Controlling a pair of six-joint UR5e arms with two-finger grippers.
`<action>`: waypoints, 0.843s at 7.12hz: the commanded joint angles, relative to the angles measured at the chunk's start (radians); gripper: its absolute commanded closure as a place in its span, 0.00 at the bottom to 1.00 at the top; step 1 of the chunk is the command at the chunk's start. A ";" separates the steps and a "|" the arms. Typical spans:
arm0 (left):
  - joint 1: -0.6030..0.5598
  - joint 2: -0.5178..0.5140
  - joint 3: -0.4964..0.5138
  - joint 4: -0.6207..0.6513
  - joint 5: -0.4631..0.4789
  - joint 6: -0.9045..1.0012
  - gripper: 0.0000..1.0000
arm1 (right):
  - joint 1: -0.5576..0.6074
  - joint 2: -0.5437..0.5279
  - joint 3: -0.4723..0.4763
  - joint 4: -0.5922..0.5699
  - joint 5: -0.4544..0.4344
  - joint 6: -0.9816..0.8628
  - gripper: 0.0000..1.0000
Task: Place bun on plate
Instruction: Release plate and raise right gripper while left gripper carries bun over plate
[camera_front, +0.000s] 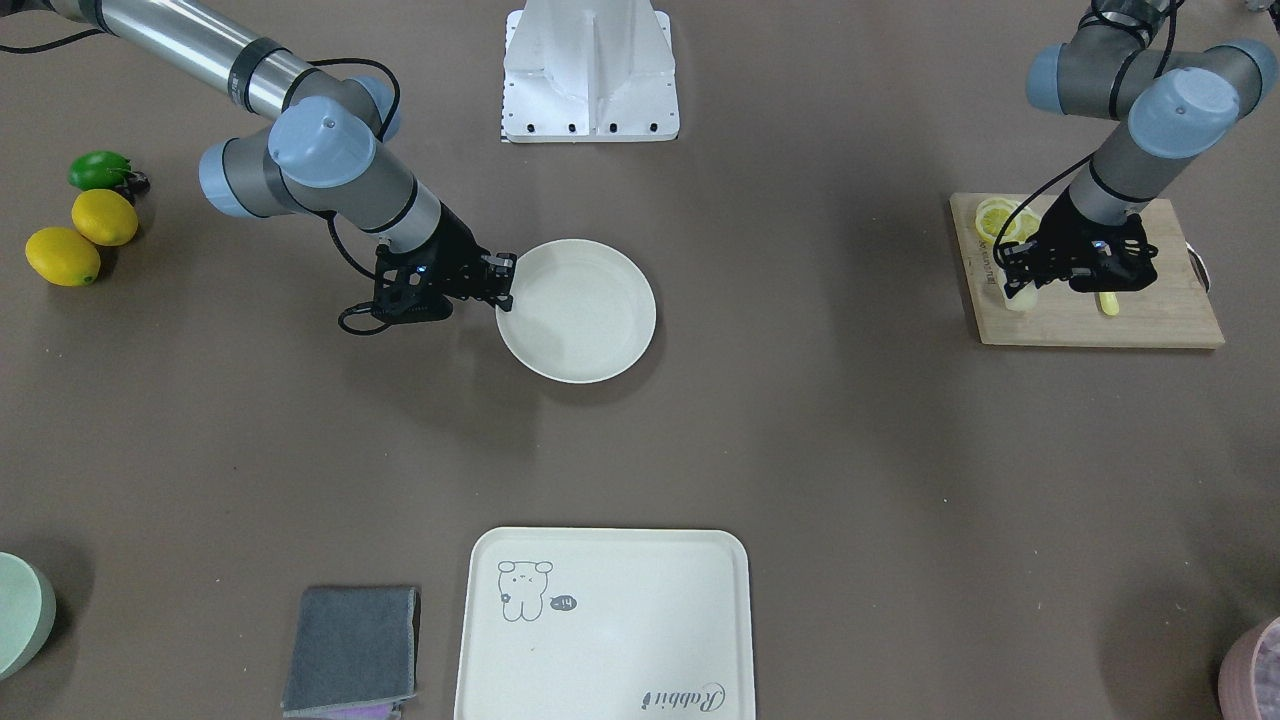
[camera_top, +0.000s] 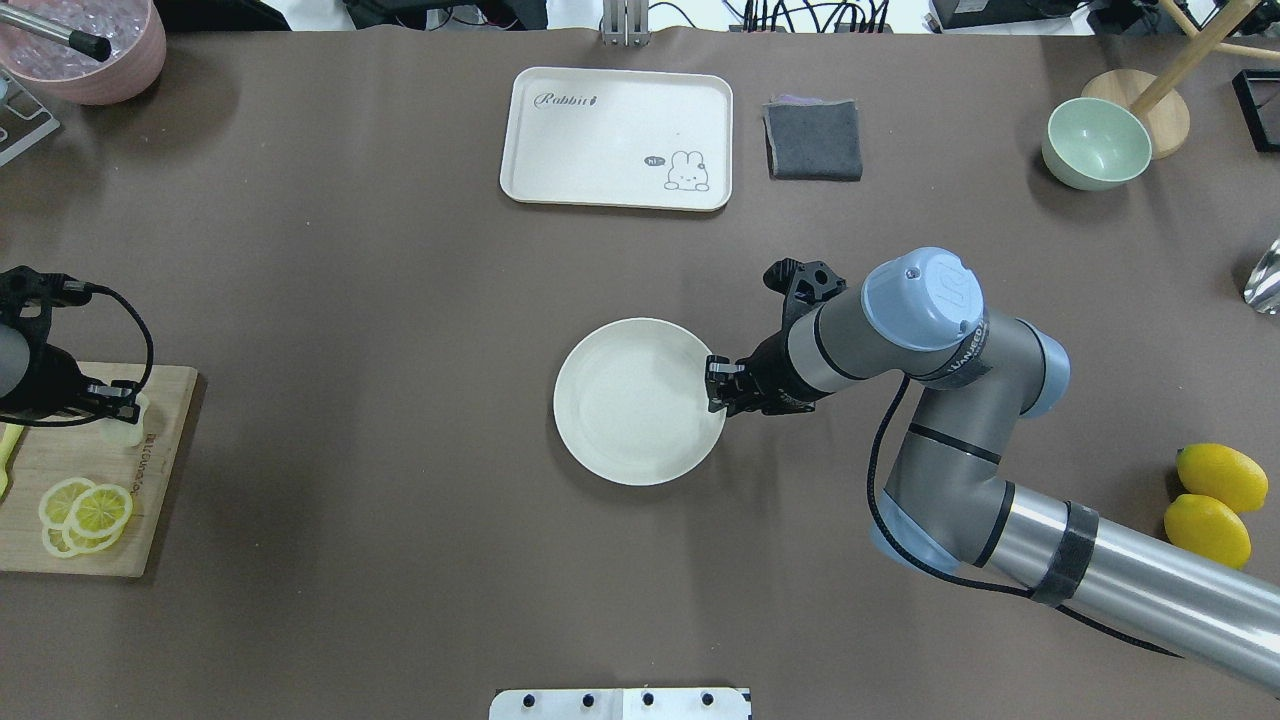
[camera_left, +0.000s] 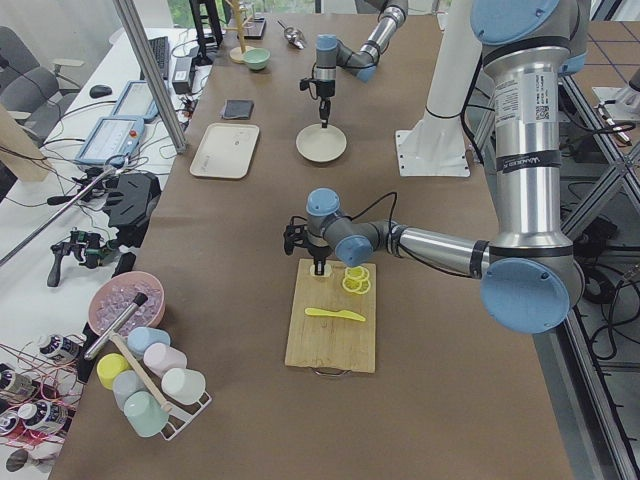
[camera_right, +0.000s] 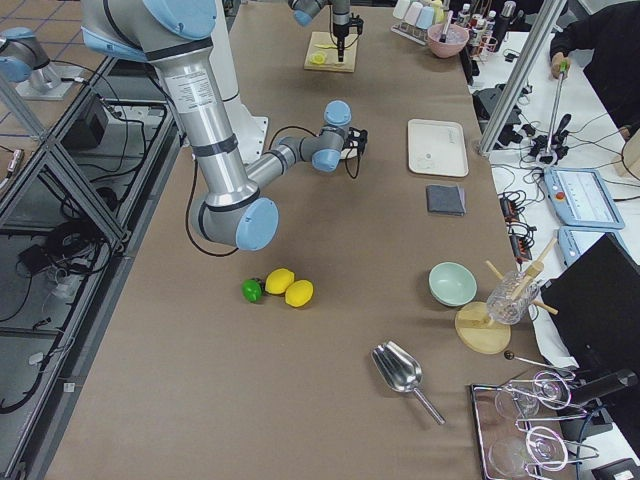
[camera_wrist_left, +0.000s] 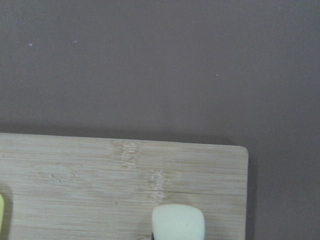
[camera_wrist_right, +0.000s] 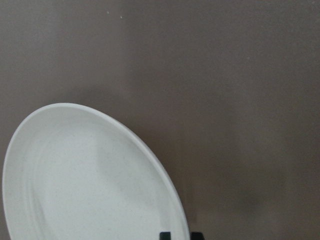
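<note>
The robot's left gripper will put the bun down near the middle of the round cream plate (camera_front: 588, 318).
The bun (camera_wrist_left: 178, 223) is a small pale lump at the far corner of the wooden cutting board (camera_top: 90, 540). It also shows under the black fingers as bun (camera_front: 1020, 299). My left gripper (camera_top: 118, 405) points straight down onto it, and its fingers look shut on the bun's sides. The round cream plate (camera_top: 630, 400) lies empty mid-table. My right gripper (camera_top: 714, 385) reaches in low from the plate's right side. Its fingertips (camera_wrist_right: 165, 235) are close together, pinching the plate (camera_wrist_right: 90, 180) at the rim.
Lemon slices (camera_top: 85, 510) and a yellow knife (camera_front: 1107, 303) share the board. A cream tray (camera_top: 615, 110), grey cloth (camera_top: 813, 140) and green bowl (camera_top: 1095, 143) lie beyond the plate. Lemons (camera_top: 1215, 495) sit at the right edge. The robot's base (camera_front: 590, 75) stands at the near edge.
</note>
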 joint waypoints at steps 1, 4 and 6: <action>-0.001 0.001 -0.031 0.003 -0.008 -0.002 0.84 | -0.004 0.007 0.007 0.000 -0.033 0.009 0.00; -0.003 -0.126 -0.067 0.062 -0.034 -0.095 0.84 | 0.048 -0.007 0.061 -0.003 -0.004 0.075 0.00; 0.004 -0.348 -0.071 0.244 -0.028 -0.204 0.84 | 0.158 -0.054 0.056 -0.010 0.092 -0.018 0.00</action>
